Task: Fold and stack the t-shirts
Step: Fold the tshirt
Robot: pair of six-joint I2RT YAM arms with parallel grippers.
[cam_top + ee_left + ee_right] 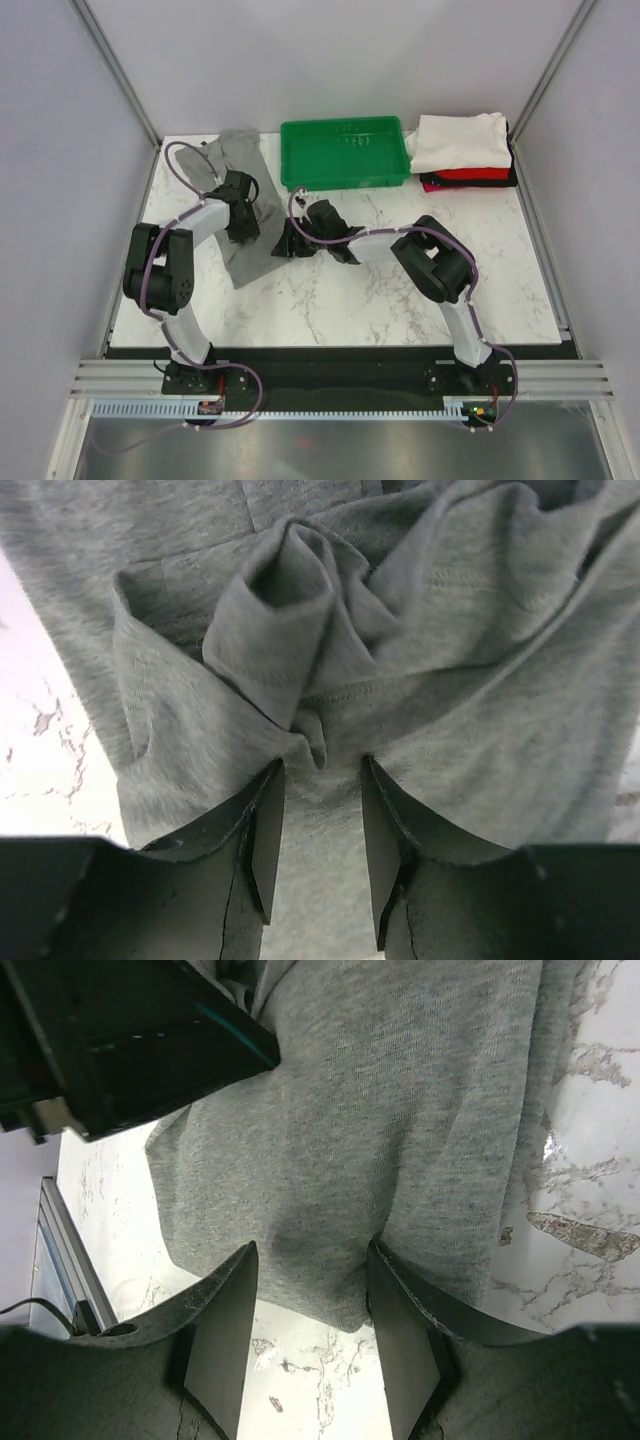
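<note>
The t-shirt's bunched fold has my left gripper at it, so I need to move that gripper to one near corner, grip the t-shirt's other near corner point(346, 1320) with my right gripper, and lift.
The heather-grey t-shirt point(238, 152) lies as a crumpled strip on the left part of the table. My left gripper point(243, 228) is down on its middle. In the left wrist view the fingers point(262, 830) are apart with grey cloth point(450, 680) between them and a bunched fold just ahead. My right gripper point(285, 246) is at the shirt's right edge. In the right wrist view it point(312, 1260) is open, with the cloth's hem point(350, 1110) between the fingers. Folded white point(460, 140), red point(470, 174) and black point(500, 182) shirts are stacked at the back right.
A green plastic tray point(345, 150) stands at the back centre, beside the folded stack. The left arm's black housing point(130, 1040) shows close above the right gripper. White walls and metal posts point(115, 70) enclose the marble table point(400, 300).
</note>
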